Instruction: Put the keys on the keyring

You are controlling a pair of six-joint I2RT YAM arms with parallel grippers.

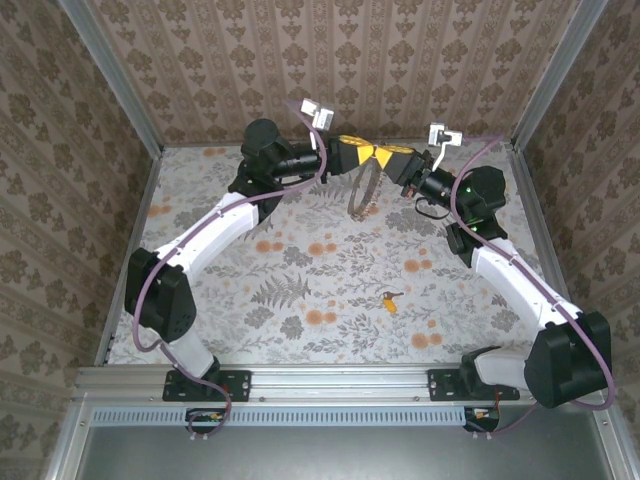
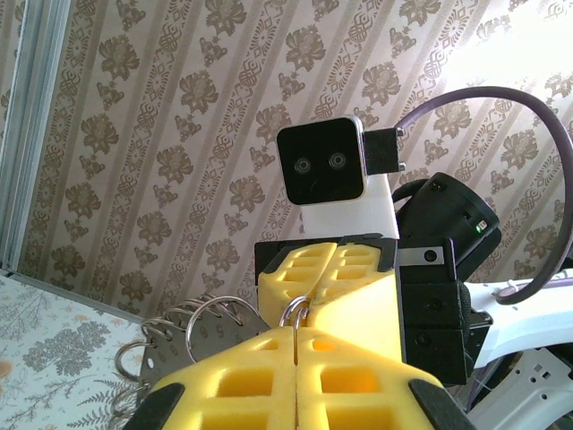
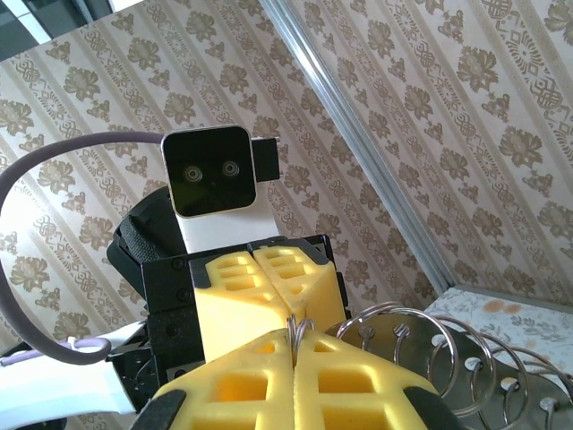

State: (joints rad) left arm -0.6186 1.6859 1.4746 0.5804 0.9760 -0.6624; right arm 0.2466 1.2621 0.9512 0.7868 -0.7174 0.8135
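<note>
The robot's two grippers pinch the same keyring while the key lies far off, so the right gripper should leave the keyring to the left gripper and take the key [image 1: 390,302].
Both grippers meet tip to tip above the back of the table. My left gripper [image 1: 352,155] [image 2: 296,331] is shut on the keyring, a thin metal loop pinched between its yellow fingers. From the opposite side my right gripper [image 1: 393,158] [image 3: 295,339] is shut on the same keyring [image 3: 299,328]. The keyring's dull strip threaded with several wire rings hangs beside and below the fingers. A key [image 1: 388,299], tiny with a grey metal head and a yellow-orange tag, lies alone on the floral table near the front centre, far from both grippers.
Patterned walls enclose the table [image 1: 300,290] at the back and both sides, with metal posts in the corners. Purple cables [image 1: 150,300] loop along each arm. The arm bases sit on a rail [image 1: 330,385] at the near edge.
</note>
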